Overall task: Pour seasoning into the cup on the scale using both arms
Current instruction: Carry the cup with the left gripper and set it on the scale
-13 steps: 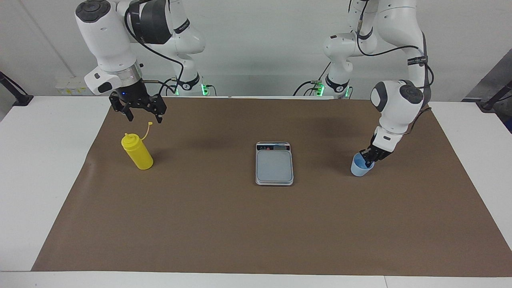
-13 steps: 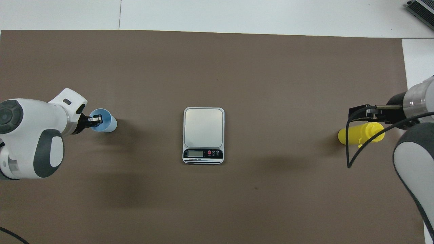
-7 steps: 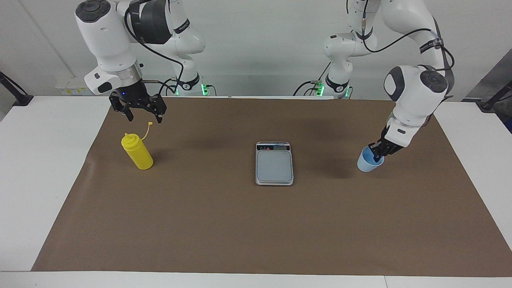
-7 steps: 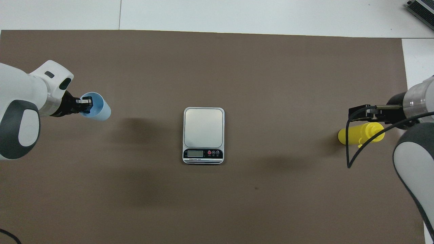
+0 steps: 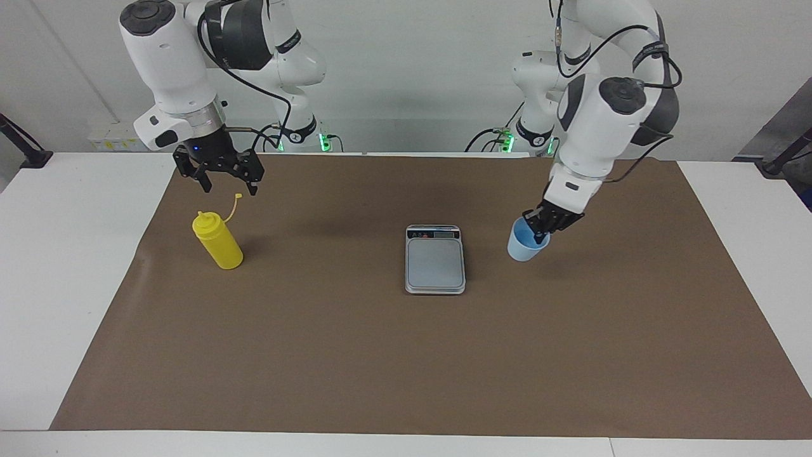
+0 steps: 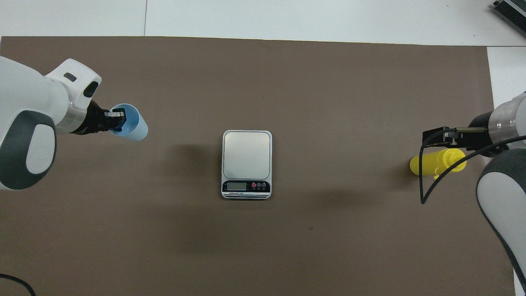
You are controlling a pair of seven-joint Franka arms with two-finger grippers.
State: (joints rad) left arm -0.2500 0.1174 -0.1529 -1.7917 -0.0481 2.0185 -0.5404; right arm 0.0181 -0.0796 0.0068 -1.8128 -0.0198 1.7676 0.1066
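Observation:
Next, I release the pale blue cup from my left gripper on the scale's bare plate (image 6: 247, 146), toward the plate's edge opposite the display.
The pale blue cup (image 5: 524, 247) hangs tilted in the air over the mat beside the scale, toward the left arm's end. My left gripper (image 5: 540, 235) is shut on its rim, one finger inside; both show in the overhead view, the cup (image 6: 135, 128) and the gripper (image 6: 118, 122). The silver-grey scale (image 5: 435, 261) lies bare at the mat's middle, display strip toward the robots (image 6: 246, 187). The yellow seasoning bottle (image 5: 219, 243) stands upright toward the right arm's end, cap hanging off its tether. My right gripper (image 5: 229, 188) hovers open above it and apart from it.
A brown mat (image 5: 380, 362) covers most of the white table (image 5: 57, 266). The right arm's black cable (image 6: 425, 185) loops over the bottle in the overhead view. A grey device (image 6: 509, 10) sits at the table's corner farthest from the robots.
My left gripper has lifted the cup off the mat and carried it toward the scale. The right arm, the bottle and the scale have not moved.

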